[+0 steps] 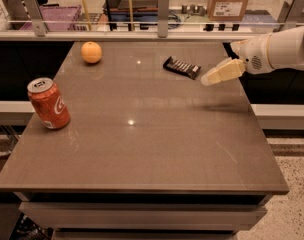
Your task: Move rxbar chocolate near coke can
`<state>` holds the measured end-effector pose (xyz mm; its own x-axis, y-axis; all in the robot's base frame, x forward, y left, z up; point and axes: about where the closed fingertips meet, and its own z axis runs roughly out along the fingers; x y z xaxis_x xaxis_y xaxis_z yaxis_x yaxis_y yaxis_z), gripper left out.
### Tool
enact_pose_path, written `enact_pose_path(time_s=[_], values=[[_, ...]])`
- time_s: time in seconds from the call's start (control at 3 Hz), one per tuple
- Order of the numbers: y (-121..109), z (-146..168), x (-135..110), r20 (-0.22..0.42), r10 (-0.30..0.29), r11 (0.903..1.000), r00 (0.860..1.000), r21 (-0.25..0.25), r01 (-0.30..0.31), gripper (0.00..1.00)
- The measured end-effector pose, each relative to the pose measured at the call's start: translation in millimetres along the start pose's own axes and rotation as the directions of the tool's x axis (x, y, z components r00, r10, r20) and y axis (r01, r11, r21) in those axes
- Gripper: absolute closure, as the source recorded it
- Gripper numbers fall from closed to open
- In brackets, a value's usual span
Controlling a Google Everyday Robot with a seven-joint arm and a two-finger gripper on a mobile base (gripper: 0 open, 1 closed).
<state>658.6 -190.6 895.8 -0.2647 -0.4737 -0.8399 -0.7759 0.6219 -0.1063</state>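
The rxbar chocolate's near end [192,72], the one farther away from the orange fruit, is the next spot that my gripper will move to and then close on.
The rxbar chocolate [182,67] is a flat black bar with pale stripes, lying at the far right of the brown table [152,149]. The coke can [49,103] is red with white script and a silver top, standing upright near the table's left edge. My gripper [208,80] comes in from the right on a white arm, its pale fingers pointing left and down, just right of the bar and apart from it. It holds nothing that I can see.
A round orange fruit [91,52] sits at the far left of the table. A glass rail with metal posts [162,8] runs behind the table's far edge, with boxes and shelves beyond. The floor shows at the right.
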Motion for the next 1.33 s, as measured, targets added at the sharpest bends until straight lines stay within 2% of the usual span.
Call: enact_pose_path(time_s=[0.67, 1.33], values=[[-0.4, 30.2, -0.7, 0.037, -0.002, 0.9989, 0.999, -0.048, 0.004, 0.00], [-10.5, 54.6, 5.7, 0.073, 0.016, 0.9970, 0.997, -0.076, -0.011, 0.00]])
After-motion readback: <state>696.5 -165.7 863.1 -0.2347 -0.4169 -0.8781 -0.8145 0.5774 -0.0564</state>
